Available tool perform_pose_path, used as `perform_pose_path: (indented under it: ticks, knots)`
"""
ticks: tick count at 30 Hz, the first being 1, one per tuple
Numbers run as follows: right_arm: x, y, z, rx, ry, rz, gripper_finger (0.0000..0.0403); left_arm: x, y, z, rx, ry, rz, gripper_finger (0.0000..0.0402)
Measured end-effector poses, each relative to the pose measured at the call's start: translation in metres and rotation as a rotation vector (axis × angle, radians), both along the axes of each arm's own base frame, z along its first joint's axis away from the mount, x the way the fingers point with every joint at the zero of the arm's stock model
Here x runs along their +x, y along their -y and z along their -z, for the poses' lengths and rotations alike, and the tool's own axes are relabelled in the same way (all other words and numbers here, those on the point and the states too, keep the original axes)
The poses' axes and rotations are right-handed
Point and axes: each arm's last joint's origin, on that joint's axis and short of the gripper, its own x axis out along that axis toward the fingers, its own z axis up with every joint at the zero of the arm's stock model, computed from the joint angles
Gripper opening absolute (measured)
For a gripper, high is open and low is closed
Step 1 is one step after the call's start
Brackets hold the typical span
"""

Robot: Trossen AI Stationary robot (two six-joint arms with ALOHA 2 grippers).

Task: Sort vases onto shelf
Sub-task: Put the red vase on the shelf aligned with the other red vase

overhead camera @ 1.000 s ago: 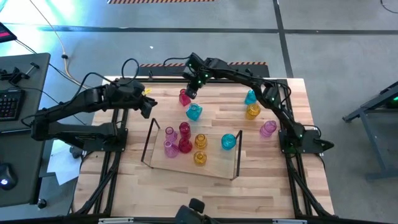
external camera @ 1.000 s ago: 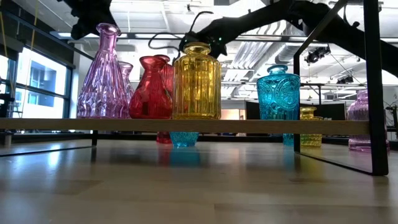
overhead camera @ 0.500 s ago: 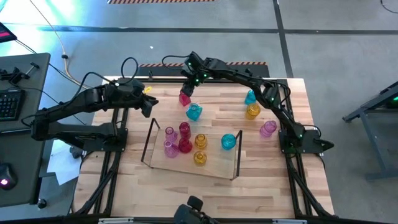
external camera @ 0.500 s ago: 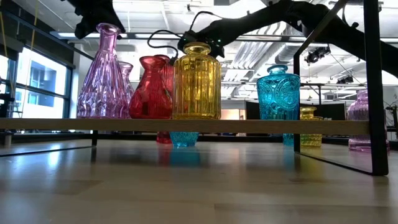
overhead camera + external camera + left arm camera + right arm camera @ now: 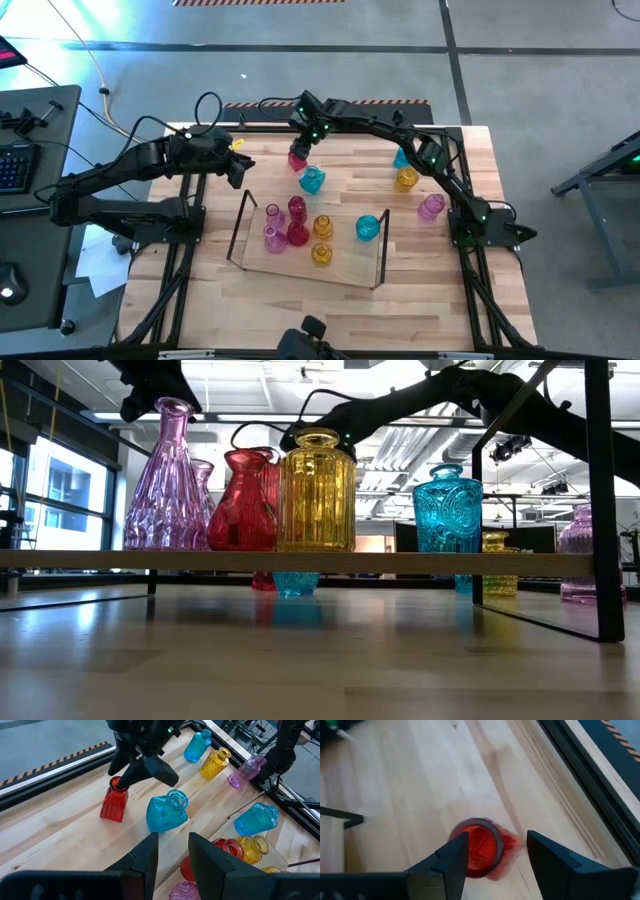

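Observation:
The red vase's opening lies off-centre between my right gripper's fingers, so I need to put one finger inside the opening and pinch the vase's rim [image 5: 498, 845] before lifting.
A red vase [image 5: 296, 160] [image 5: 112, 805] stands upright on its base on the wooden table near the far edge. My right gripper [image 5: 298, 150] [image 5: 497, 837] is open right above it, slanting down, with one finger on either side of the vase's mouth [image 5: 476, 851]. My left gripper [image 5: 243, 172] [image 5: 172, 840] waits open and empty at the table's left, above the surface. The shelf [image 5: 345, 262], a wooden board with dark end frames, lies in the table's middle and carries several vases, pink, red, yellow and cyan [image 5: 367, 228]. My right gripper straddles the red vase's rim [image 5: 489, 836] from above, slanting down from the table's far right. One finger [image 5: 455, 852] sits close against the rim. Whether it touches the glass I cannot tell. The vase stands upright on the table.
A cyan vase [image 5: 312, 180] stands just near-side of the red one. Farther right on the table are a cyan vase [image 5: 402, 157], a yellow one [image 5: 406, 180] and a pink one [image 5: 431, 207]. The black metal frame [image 5: 470, 250] runs along the table's sides.
My right gripper has come down a little and toward the table's left, closing in over the red vase. The vase stays where it stood.

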Motion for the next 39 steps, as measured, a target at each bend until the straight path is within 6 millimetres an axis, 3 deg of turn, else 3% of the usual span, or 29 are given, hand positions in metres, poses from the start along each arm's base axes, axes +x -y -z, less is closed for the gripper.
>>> perform_pose_path:
  ticks: [28,32,39]
  knots:
    - [-0.004,0.005,0.013,0.021,-0.072,0.025,0.0178,0.000,0.001,0.000,-0.009,0.004,0.016,0.0099]
    - [-0.004,0.005,0.013,0.020,-0.072,0.023,0.0145,0.000,0.000,0.000,-0.009,0.004,0.016,0.0099]
    - [-0.002,0.003,0.013,0.009,-0.063,0.009,0.0032,0.000,0.001,0.000,-0.009,0.004,0.018,0.0099]
